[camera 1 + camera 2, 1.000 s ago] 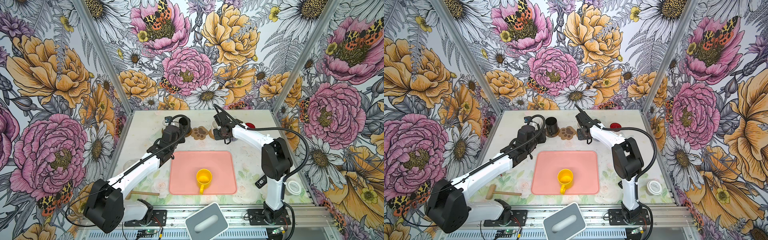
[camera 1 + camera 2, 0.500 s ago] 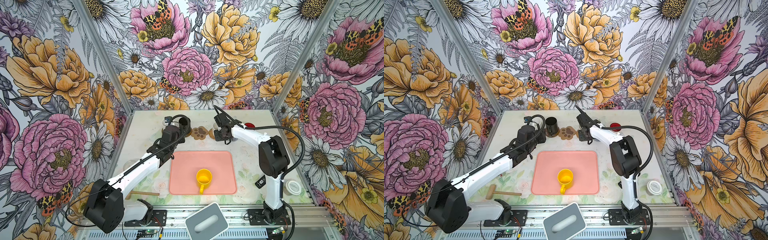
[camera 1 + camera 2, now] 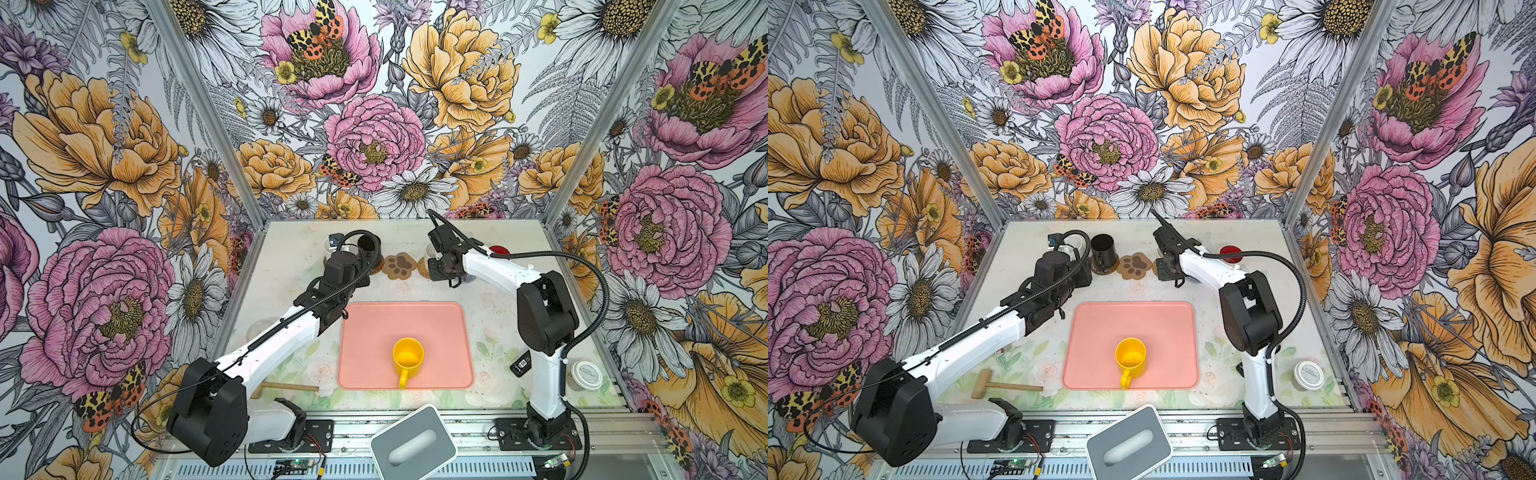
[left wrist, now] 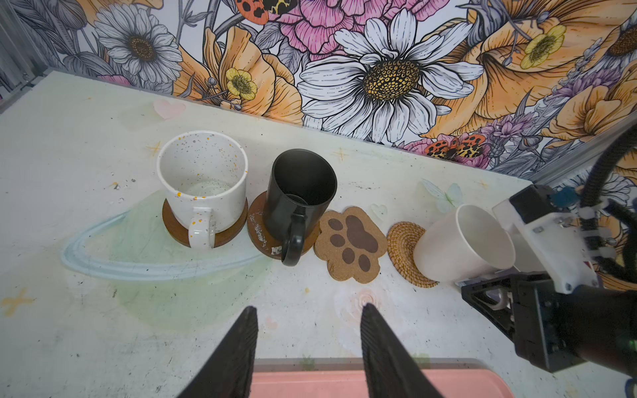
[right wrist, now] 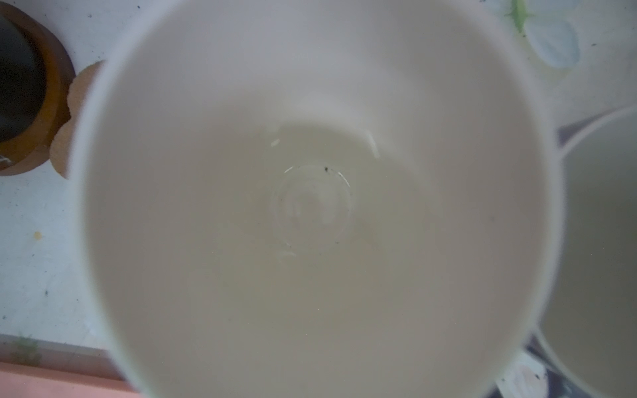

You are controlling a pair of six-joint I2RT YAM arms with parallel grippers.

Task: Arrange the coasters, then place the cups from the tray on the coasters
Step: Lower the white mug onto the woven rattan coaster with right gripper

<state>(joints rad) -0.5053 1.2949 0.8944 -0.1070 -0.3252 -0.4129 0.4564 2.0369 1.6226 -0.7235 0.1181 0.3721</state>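
Next, my right gripper lets go of the cream-white cup on the tan rattan coaster [image 3: 433, 264], next to the bare brown paw-print coaster.
My right gripper [image 4: 496, 293] is shut on a cream-white cup [image 4: 462, 248]. The cup is tilted, with its base at the edge of the tan rattan coaster [image 4: 405, 251]. Its inside [image 5: 310, 206] fills the right wrist view. The brown paw-print coaster [image 4: 351, 244] lies bare beside it. A black cup [image 4: 300, 193] and a speckled white cup [image 4: 203, 179] each stand on a brown disc. My left gripper [image 4: 310, 306] hovers open and empty over the tray's far edge. One yellow cup [image 3: 408, 357] stands on the pink tray [image 3: 374, 324].
A cup with a red inside [image 3: 498, 250] stands at the back right, and another white-inside cup [image 5: 603, 241] is close to the held one. A wooden mallet [image 3: 1000, 384], a white-lidded jar [image 3: 586, 374] and a grey slotted box [image 3: 411, 442] sit near the front.
The right gripper has shifted slightly to the right with the cream-white cup. The left arm has not moved.
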